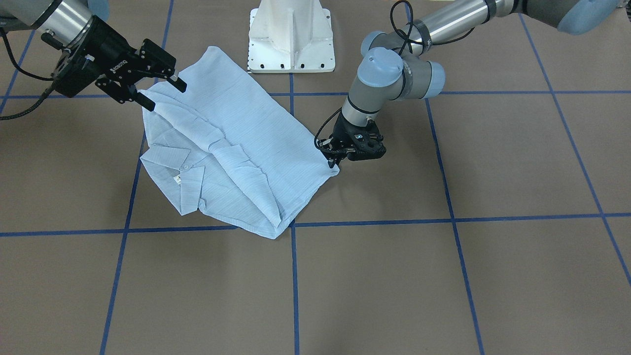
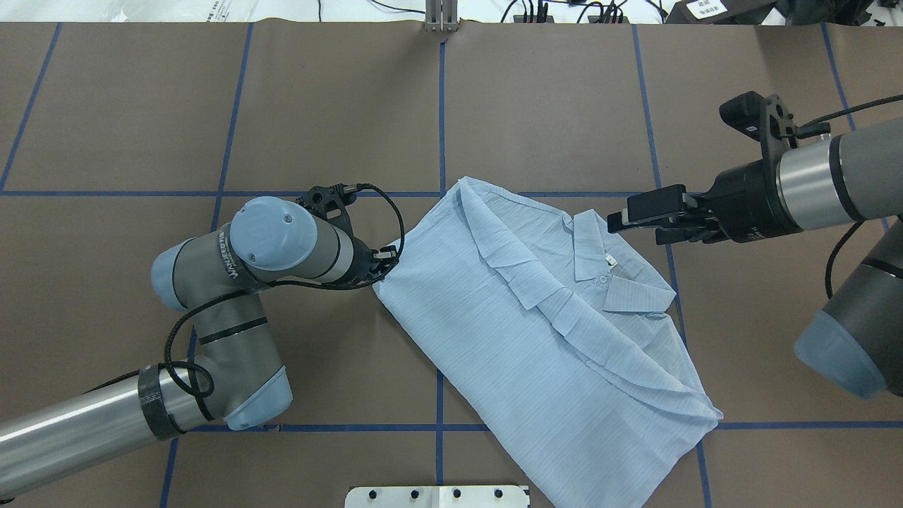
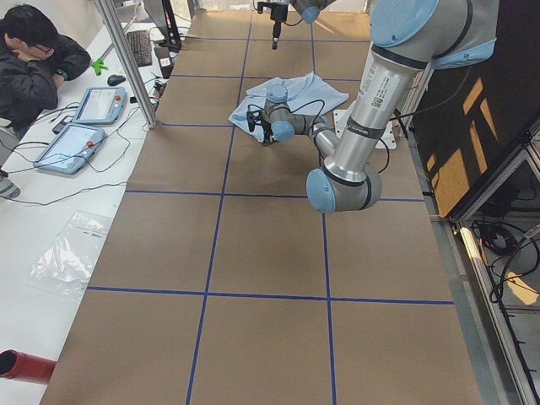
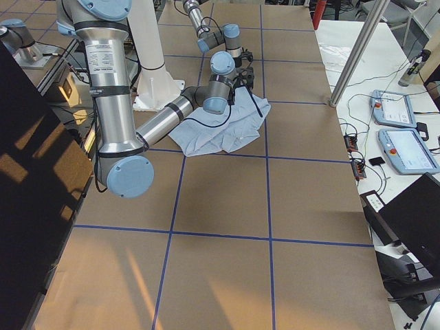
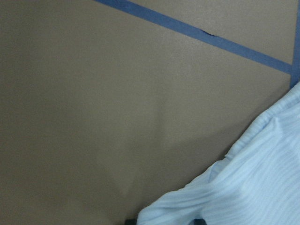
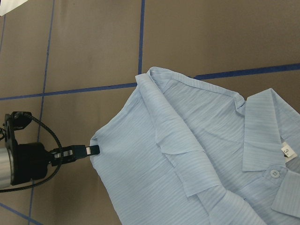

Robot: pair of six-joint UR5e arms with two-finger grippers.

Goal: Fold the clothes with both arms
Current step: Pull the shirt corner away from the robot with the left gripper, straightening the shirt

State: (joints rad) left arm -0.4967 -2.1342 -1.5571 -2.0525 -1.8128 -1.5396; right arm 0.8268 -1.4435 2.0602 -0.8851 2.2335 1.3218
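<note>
The robot's left gripper needs to release the hem corner on the bare table [image 1: 346, 301] past the blue tape crossing, away from the pedestal.
The light-blue striped shirt [image 1: 236, 148] [image 2: 522, 331] [image 6: 187, 164] lies folded flat on the brown table, collar [image 2: 600, 257] and white neck tag [image 6: 288, 150] facing up. My left gripper [image 1: 336, 160] [image 2: 382, 271] [image 6: 93, 151] is low at the shirt's hem corner, still open around the cloth there. The left wrist view shows that corner of fabric [image 5: 253, 187] running in between the fingers at the bottom edge. My right gripper [image 1: 164, 94] [image 2: 617, 221] hovers open above the shirt's collar-side edge, nothing between its fingers.
The white pedestal base [image 1: 291, 39] [image 2: 437, 496] stands just behind the shirt on the robot's side. Blue tape lines [image 1: 294, 276] grid the brown table. A person [image 3: 34, 67] sits by teach pendants [image 3: 84, 126] on a side bench beyond the table.
</note>
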